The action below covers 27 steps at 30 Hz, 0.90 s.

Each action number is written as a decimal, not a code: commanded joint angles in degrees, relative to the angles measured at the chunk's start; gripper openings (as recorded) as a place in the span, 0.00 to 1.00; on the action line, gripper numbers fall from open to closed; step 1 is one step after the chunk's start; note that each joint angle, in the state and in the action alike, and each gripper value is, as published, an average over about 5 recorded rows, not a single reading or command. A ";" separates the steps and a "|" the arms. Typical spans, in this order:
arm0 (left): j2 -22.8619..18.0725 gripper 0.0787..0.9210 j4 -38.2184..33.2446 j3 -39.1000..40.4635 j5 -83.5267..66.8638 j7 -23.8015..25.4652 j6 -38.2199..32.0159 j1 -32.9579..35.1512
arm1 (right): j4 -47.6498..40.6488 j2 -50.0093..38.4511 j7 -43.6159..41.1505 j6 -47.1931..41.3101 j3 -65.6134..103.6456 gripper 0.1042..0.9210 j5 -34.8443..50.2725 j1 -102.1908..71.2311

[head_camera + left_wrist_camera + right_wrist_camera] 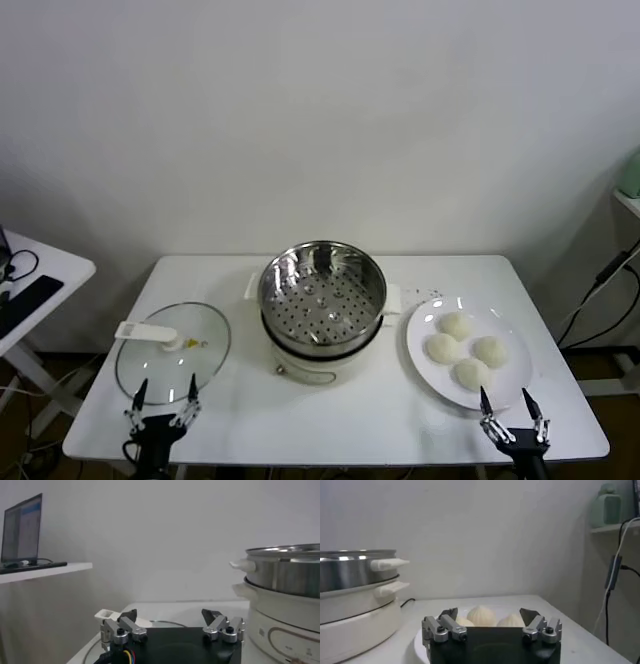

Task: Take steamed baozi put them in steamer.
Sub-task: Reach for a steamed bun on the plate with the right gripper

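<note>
Next, my right gripper grabs the farthest baozi on the white plate, the one closest to the wall, closing around that baozi's sides (456, 325).
Several off-white steamed baozi (465, 349) lie together on a flat white plate (420, 345) at the table's right; the right wrist view shows some of these baozi (481, 615) just beyond the jaws. The steamer (322, 290), a shiny perforated steel basket on a cream pot base, stands mid-table with nothing in it. My right gripper (511, 408) hovers open at the front edge, just short of the plate. My left gripper (165, 395) stands open at the front left, near the glass lid. In the left wrist view the steamer (285, 575) rises to one side of the left gripper (170, 616).
A round glass lid (172, 350) with a white handle lies flat on the table's left part. A side table (30, 290) with a dark device stands further left. Cables and a shelf (628, 200) are at the right. A white wall is behind.
</note>
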 commanded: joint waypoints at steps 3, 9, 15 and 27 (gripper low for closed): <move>-1.55 0.88 0.18 0.46 1.30 0.07 -0.62 0.03 | 7.92 -7.21 3.78 -24.42 -0.39 0.88 0.02 9.95; -1.01 0.88 0.36 0.44 1.92 0.07 -1.25 -0.06 | 8.02 -16.43 2.48 -39.76 -3.72 0.88 2.10 20.58; -0.68 0.88 0.74 0.60 2.72 0.11 -1.81 -0.40 | 6.82 -28.66 -4.99 -52.02 -7.94 0.88 4.55 28.18; 0.02 0.88 1.66 1.50 3.42 0.35 -2.53 -1.07 | -3.36 -45.08 -29.91 -43.94 -17.67 0.88 -15.43 36.77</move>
